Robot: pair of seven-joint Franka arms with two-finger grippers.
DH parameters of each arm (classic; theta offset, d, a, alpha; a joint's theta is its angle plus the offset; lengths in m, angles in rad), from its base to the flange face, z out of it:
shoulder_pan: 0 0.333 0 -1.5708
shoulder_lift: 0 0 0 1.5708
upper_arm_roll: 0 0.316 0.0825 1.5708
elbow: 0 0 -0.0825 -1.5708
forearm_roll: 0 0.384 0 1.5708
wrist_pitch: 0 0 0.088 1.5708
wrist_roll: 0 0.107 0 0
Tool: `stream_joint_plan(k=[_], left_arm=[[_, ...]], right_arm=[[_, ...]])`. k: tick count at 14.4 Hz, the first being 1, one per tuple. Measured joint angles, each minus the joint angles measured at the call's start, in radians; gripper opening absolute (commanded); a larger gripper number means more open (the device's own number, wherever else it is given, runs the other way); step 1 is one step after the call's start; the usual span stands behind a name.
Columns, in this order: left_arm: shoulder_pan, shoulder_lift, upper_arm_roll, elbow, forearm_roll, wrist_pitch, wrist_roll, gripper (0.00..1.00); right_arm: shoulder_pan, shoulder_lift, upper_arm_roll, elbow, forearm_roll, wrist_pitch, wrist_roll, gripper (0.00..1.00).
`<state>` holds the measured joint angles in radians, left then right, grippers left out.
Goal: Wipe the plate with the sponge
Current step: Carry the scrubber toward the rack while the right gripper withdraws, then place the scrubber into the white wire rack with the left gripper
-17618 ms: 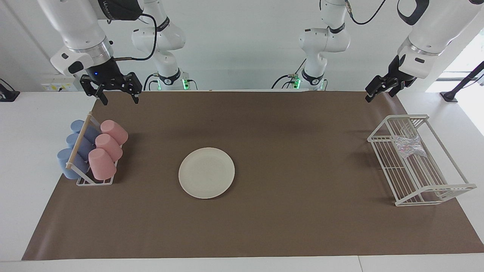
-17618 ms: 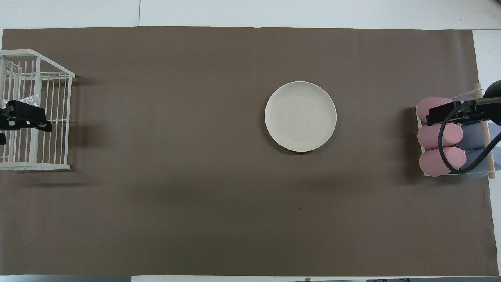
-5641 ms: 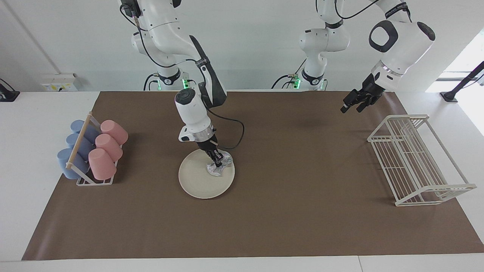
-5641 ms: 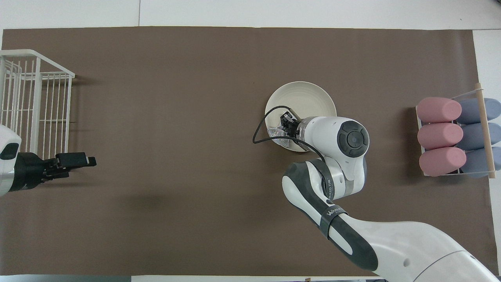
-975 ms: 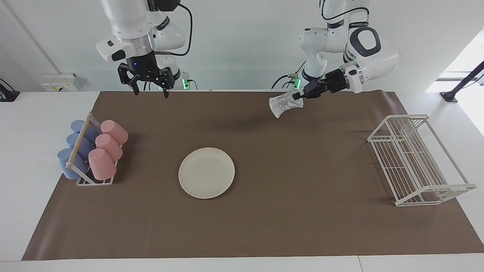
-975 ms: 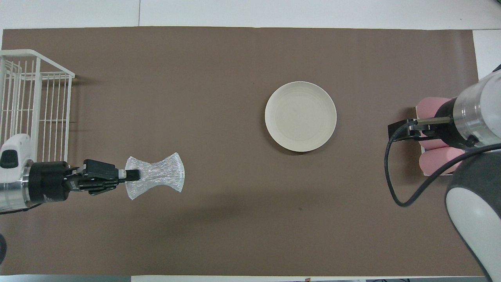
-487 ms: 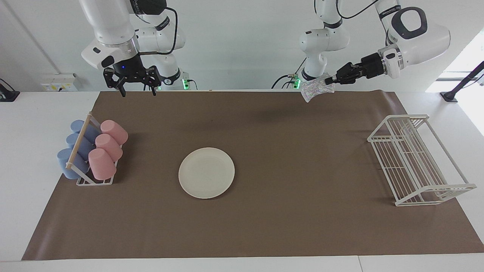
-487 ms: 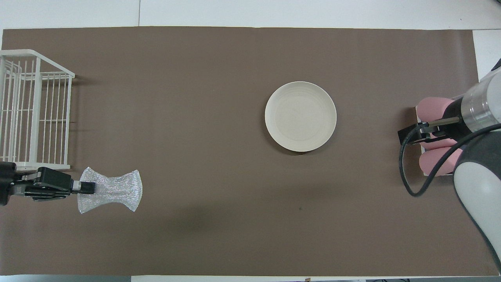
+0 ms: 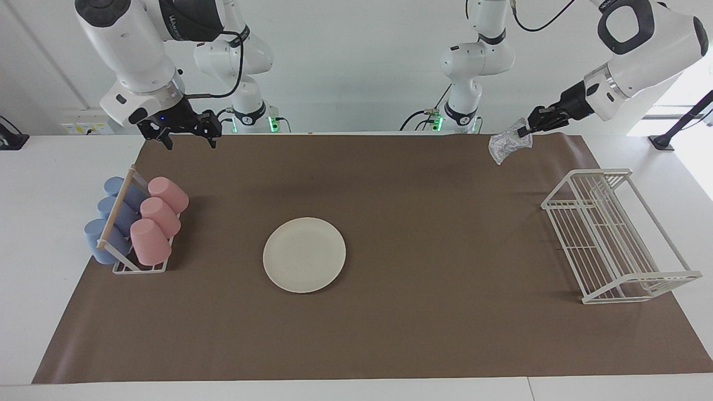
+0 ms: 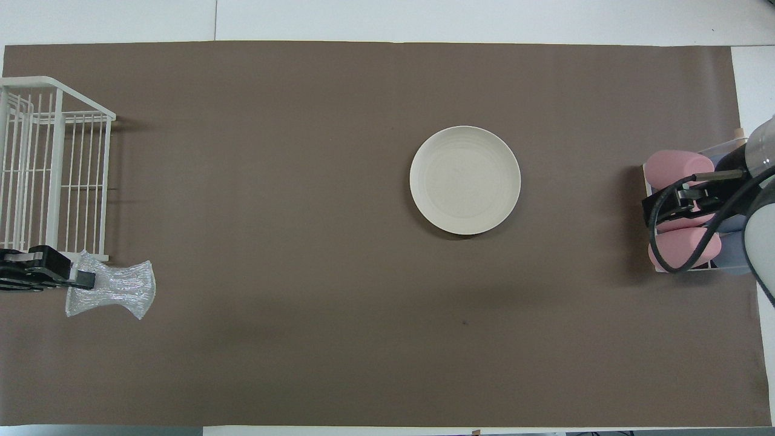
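The robot's left gripper will release the silvery sponge, now in the air over the mat, inside the white wire rack (image 10: 29, 191).
The cream-white plate (image 9: 304, 254) (image 10: 465, 180) lies bare on the brown mat, somewhat toward the right arm's end. The silvery, glittery sponge (image 9: 508, 146) (image 10: 115, 290) hangs in the air, pinched at one edge by my left gripper (image 9: 525, 131) (image 10: 85, 280), which is shut on it. It is over the mat's strip closest to the robots, by the wire rack's near corner. My right gripper (image 9: 190, 143) (image 10: 660, 212) hangs open and holds nothing, raised over the mat's corner by the cup holder.
A white wire rack (image 9: 613, 234) (image 10: 54, 169) stands with nothing in it at the left arm's end. A holder (image 9: 111, 217) with pink cups (image 9: 159, 214) (image 10: 678, 169) and blue cups stands at the right arm's end. The brown mat (image 9: 423, 312) covers the table.
My left gripper has carried the sponge toward the left arm's end of the table, up to the wire rack. The right gripper has drifted outward over the cup holder's end.
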<state>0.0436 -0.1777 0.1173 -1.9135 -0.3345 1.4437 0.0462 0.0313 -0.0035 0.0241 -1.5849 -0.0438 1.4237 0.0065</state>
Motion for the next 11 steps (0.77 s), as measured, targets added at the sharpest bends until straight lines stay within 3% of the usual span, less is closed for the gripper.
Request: stream_joint_plan(k=[5, 11], left_arm=[[-0.076, 0.098, -0.009, 0.178, 0.352, 0.003, 0.0, 0.0], [-0.141, 0.127, -0.013, 0.216, 0.799, 0.114, 0.04, 0.0]], right_arm=[[-0.059, -0.001, -0.033, -0.024, 0.005, 0.082, -0.022, 1.0], [-0.076, -0.004, -0.025, -0.038, 0.034, 0.115, -0.029, 1.0]])
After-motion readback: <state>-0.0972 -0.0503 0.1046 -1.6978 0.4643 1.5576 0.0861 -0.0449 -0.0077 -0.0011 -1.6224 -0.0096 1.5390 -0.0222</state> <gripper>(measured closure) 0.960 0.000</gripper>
